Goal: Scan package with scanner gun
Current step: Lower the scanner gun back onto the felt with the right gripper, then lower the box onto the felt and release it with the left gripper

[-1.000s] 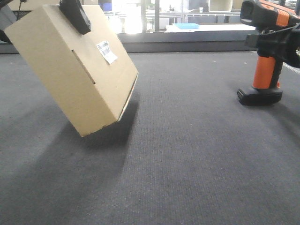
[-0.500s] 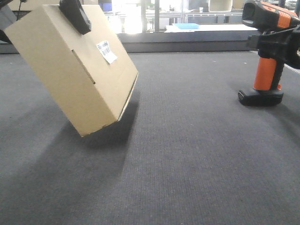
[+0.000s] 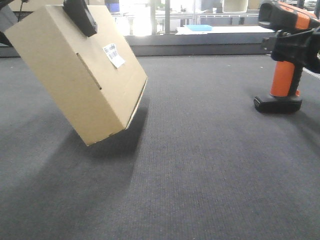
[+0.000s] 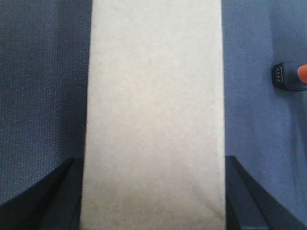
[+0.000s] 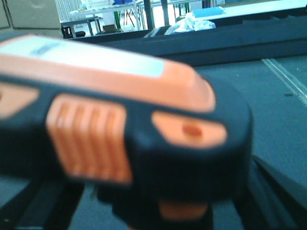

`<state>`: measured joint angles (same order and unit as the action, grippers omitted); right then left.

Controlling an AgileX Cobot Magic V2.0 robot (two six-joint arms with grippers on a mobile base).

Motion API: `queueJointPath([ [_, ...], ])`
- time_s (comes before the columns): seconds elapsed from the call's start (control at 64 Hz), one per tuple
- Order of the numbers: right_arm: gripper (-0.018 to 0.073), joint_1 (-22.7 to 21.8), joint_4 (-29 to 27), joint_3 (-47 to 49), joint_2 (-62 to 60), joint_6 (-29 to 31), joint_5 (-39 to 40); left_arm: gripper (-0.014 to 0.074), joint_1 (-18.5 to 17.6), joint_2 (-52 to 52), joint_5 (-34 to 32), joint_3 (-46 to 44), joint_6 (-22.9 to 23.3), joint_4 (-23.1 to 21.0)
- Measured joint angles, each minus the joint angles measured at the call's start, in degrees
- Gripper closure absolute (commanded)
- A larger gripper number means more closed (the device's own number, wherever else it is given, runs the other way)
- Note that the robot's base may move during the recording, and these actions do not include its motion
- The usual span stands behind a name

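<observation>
The package, now hanging tilted by the carpet, will be let go by my left gripper upright on the grey carpet (image 3: 19, 115) opposite the scanner gun, short of the dark ledge.
The package (image 3: 80, 75), a tan cardboard box, hangs tilted at the left with its white barcode label (image 3: 114, 55) facing right. Its lowest corner is at or just above the grey carpet. My left gripper (image 4: 153, 201) is shut on the package's upper edge, and one black finger (image 3: 82, 17) lies over the broad face. In the left wrist view the package's narrow side (image 4: 153, 105) fills the gap between the jaws. At the far right the scanner gun (image 3: 285, 75) stands upright with its black head pointing left. My right gripper (image 3: 299, 47) is open around it just under the head. Its foot (image 3: 277, 104) is near the carpet.
Grey carpet (image 3: 200, 165) covers the table. A dark raised ledge (image 3: 200, 47) runs along the far edge, with a blue item (image 3: 200, 27) and bright windows behind it. The scanner's foot shows at the right edge of the left wrist view (image 4: 290, 76).
The scanner gun has shifted slightly to the right in my right gripper. The package and left gripper have not moved.
</observation>
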<state>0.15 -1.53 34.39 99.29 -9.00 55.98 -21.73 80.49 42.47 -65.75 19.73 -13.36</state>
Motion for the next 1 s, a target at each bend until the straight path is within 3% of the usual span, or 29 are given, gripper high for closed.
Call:
queueJointPath([
  [0.672,-0.0006,0.0,-0.78,-2.97,-3.15,0.0,-2.51,0.0707,0.0,0.0,-0.52,0.0,-0.11,0.95],
  [0.844,-0.0006,0.0,-0.49,-7.08,-6.97,0.0,-2.51,0.0707,3.23,-0.71,-0.97,0.0,-0.11,0.95],
  [1.0,0.0,0.0,0.11,-11.36,-11.9,0.0,-2.51,0.0707,8.75,-1.54,-1.05,0.0,-3.57,5.0],
])
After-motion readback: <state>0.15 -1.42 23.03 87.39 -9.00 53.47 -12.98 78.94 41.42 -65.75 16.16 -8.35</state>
